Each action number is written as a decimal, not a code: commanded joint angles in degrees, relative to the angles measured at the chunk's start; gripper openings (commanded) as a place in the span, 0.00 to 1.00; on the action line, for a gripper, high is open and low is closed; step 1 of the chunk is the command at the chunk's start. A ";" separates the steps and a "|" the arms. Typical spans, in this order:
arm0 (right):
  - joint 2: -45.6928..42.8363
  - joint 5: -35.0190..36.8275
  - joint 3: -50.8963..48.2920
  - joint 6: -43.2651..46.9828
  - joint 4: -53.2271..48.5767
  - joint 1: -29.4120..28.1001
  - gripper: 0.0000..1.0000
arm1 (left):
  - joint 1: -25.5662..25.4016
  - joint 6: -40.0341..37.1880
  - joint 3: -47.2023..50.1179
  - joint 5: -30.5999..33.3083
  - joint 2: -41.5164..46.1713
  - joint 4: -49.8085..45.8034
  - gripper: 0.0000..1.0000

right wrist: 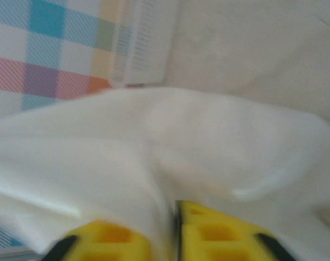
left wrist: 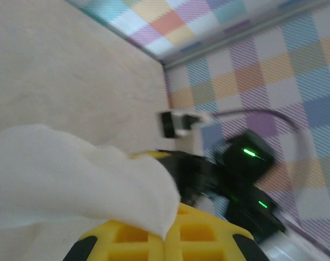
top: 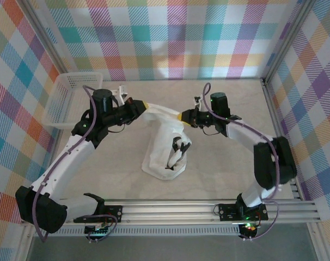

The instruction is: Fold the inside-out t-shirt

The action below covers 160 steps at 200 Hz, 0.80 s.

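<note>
My right gripper needs to open and grasp the cloth closer to my left gripper (top: 158, 111), because it is pinching a gathered fold of the bunched t-shirt right now.
The inside-out t-shirt (top: 164, 157) is white cloth with a dark print showing low on its right side. It hangs over the middle of the table, and its lower part rests bunched on the surface. My left gripper (top: 144, 106) is shut on the upper left edge. In the left wrist view its yellow fingers (left wrist: 132, 239) meet on a corner of the t-shirt (left wrist: 72, 174). My right gripper (top: 181, 116) holds the upper right edge. There the t-shirt (right wrist: 208, 141) runs down into the narrow slit between the right gripper's (right wrist: 173, 234) fingers.
A white mesh basket (top: 72, 98) stands at the back left against the checked wall. Checked walls close in the table on three sides. The metal rail (top: 208, 209) with both arm bases runs along the near edge. Bare beige table (top: 110, 174) lies around the shirt.
</note>
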State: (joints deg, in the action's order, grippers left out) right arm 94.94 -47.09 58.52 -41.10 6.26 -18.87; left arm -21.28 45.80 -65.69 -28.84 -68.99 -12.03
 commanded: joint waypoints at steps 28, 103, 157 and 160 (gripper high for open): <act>-13.50 14.65 -5.80 13.59 -3.80 -3.27 0.59 | -0.14 0.76 2.05 -7.01 -1.92 2.85 0.00; -15.31 43.53 -3.92 59.70 7.50 -18.39 0.75 | -3.01 -7.47 -5.65 -9.70 -4.97 -4.40 0.00; -8.59 28.03 5.53 59.45 -5.62 -18.31 0.43 | -2.41 -21.33 -12.68 -2.72 -5.36 -20.60 0.00; -8.89 27.24 5.15 59.23 -5.76 -18.23 0.41 | -2.00 -21.81 -13.03 -2.34 -5.43 -21.12 0.00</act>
State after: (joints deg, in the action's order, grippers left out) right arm 86.46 -12.40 61.89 16.75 5.96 -37.10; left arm -24.23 32.80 -74.22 -35.05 -74.41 -24.25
